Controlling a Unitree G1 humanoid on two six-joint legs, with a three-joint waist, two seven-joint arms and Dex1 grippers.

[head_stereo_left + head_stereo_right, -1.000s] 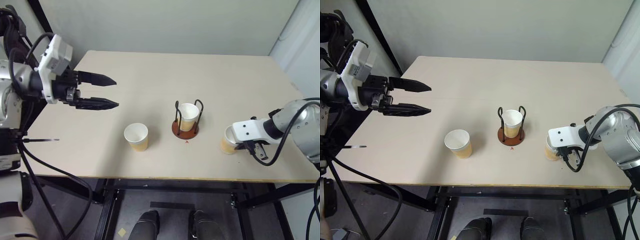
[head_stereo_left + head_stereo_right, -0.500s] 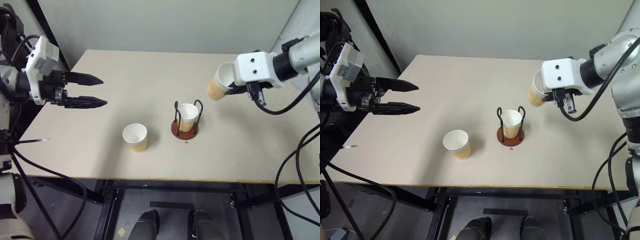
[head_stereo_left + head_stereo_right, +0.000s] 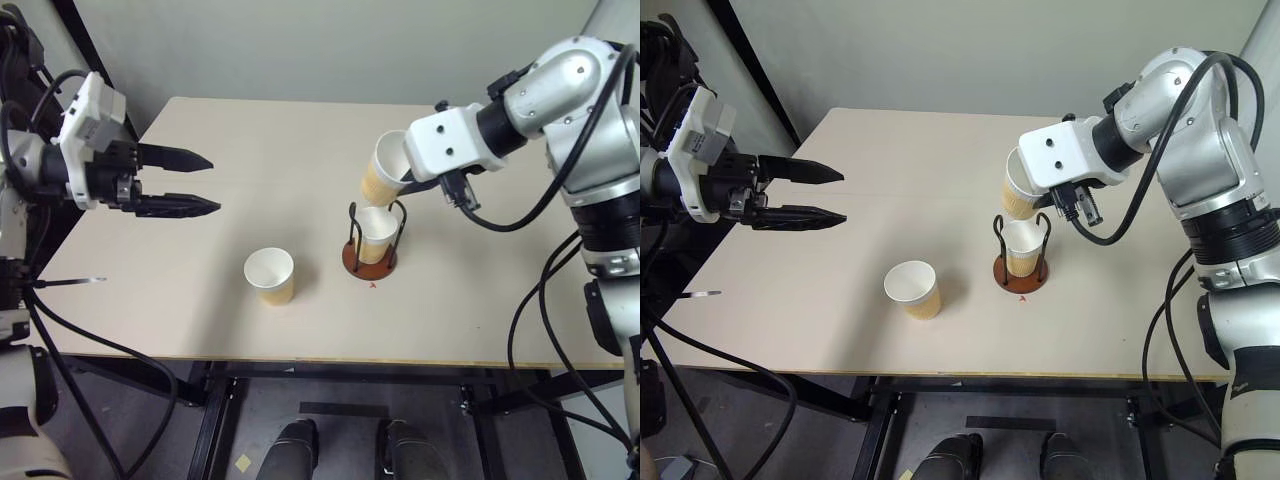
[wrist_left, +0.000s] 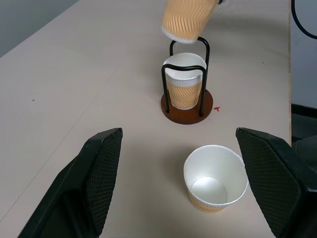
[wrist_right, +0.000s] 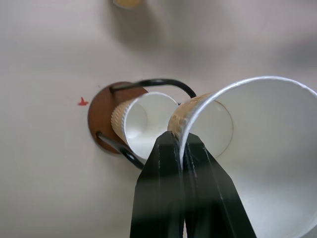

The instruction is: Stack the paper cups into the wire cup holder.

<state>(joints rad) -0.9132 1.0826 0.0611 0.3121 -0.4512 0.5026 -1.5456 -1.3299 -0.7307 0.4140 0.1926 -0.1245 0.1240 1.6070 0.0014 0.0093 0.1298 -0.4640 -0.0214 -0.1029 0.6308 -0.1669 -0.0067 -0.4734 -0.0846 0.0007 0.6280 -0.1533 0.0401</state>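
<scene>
The paper cup in my right gripper will be let go inside the cup seated in the wire cup holder (image 3: 378,225) (image 5: 149,122).
The wire cup holder (image 3: 352,261) stands mid-table with one paper cup (image 3: 377,231) seated inside its black loops. A second paper cup (image 3: 383,171) hangs tilted just above the holder, its base pointing down toward the seated cup. My right gripper (image 5: 179,141) is shut on that cup's rim, one finger inside and one outside. A third paper cup (image 3: 270,275) stands upright on the table to the left of the holder. Well off to the left, above the table edge, my left gripper (image 3: 215,183) is held open with nothing between its fingers (image 4: 101,168).
The beige table (image 3: 480,290) has bare surface all around the holder. A small red mark (image 3: 373,284) lies just in front of the holder's base. A grey wall runs behind the far edge.
My right gripper lifted its cup from the table's right side and carried it up and left until it hung over the holder. The left gripper shifted slightly left, open.
</scene>
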